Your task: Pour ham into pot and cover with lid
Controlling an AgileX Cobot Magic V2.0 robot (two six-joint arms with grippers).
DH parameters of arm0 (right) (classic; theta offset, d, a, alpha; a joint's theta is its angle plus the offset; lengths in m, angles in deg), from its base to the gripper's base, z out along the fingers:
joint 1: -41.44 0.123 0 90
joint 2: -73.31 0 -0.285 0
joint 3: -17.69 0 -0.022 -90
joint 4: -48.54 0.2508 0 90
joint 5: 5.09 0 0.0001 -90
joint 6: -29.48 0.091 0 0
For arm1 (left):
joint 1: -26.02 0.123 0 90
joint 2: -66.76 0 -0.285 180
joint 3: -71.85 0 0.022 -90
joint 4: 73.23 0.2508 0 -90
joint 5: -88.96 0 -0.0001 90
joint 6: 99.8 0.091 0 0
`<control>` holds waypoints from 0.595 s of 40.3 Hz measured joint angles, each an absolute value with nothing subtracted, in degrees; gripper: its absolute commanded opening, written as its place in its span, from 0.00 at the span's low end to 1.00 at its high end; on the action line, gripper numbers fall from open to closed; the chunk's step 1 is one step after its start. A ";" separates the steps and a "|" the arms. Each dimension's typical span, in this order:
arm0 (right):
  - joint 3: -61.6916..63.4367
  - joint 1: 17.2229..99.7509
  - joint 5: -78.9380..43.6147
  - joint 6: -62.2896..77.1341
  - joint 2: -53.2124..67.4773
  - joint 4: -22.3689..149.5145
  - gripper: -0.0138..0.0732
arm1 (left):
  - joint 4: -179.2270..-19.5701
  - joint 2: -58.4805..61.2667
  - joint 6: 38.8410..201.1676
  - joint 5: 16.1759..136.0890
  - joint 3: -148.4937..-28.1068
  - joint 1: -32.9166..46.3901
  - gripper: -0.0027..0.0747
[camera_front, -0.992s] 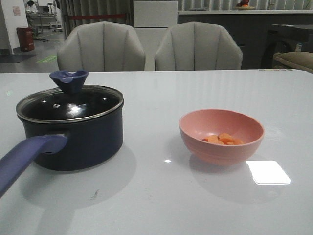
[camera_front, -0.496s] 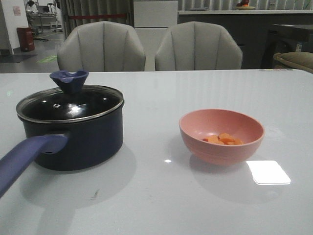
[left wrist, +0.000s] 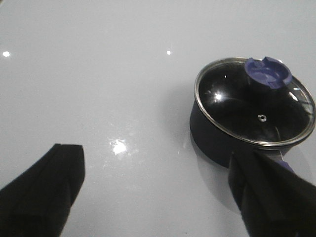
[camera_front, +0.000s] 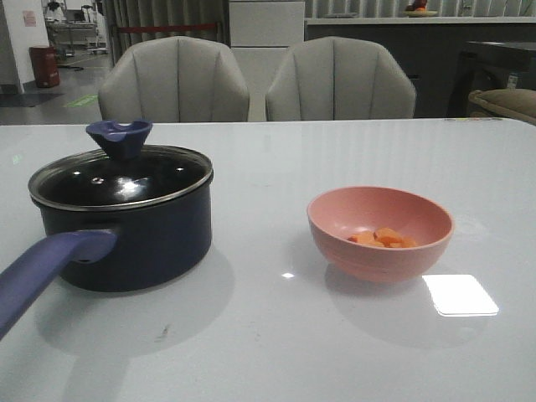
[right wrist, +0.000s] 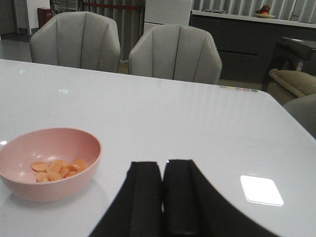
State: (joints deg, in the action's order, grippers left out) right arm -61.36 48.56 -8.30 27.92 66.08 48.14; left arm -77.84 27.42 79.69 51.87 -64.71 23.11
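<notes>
The pot needs uncovering for the ham slices, so next my left gripper moves to the glass lid's flared knob [camera_front: 120, 139] [left wrist: 268, 73] and closes there.
The dark navy pot [camera_front: 126, 239] stands at the table's left with its purple-blue handle [camera_front: 46, 272] toward me. The glass lid [camera_front: 117, 180] with its flared knob [camera_front: 119, 138] sits on it. The pot also shows in the left wrist view [left wrist: 212, 136], with the lid [left wrist: 254, 108] on it. The ham lies in the pink bowl [camera_front: 379, 233] at the right, and shows in the right wrist view [right wrist: 57, 169]. My left gripper [left wrist: 157, 165] is open and empty, above the table beside the pot. My right gripper [right wrist: 163, 168] is shut and empty, to the right of the bowl [right wrist: 47, 163].
Two grey chairs [camera_front: 255, 79] stand behind the white table [camera_front: 276, 335]. A bright light reflection [camera_front: 459, 295] lies on the table right of the bowl. Neither arm shows in the front view.
</notes>
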 measured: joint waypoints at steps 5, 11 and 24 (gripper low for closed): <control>-61.36 48.56 -8.30 27.92 66.08 48.14 0.33 | -77.97 17.86 79.69 45.68 -71.96 22.15 0.86; -61.36 48.56 -8.30 27.92 66.08 48.14 0.33 | -78.21 6.83 79.69 41.66 -80.57 22.01 0.86; -61.36 48.56 -8.30 27.92 66.08 48.14 0.33 | -80.68 -12.59 79.66 40.17 -93.65 12.84 0.86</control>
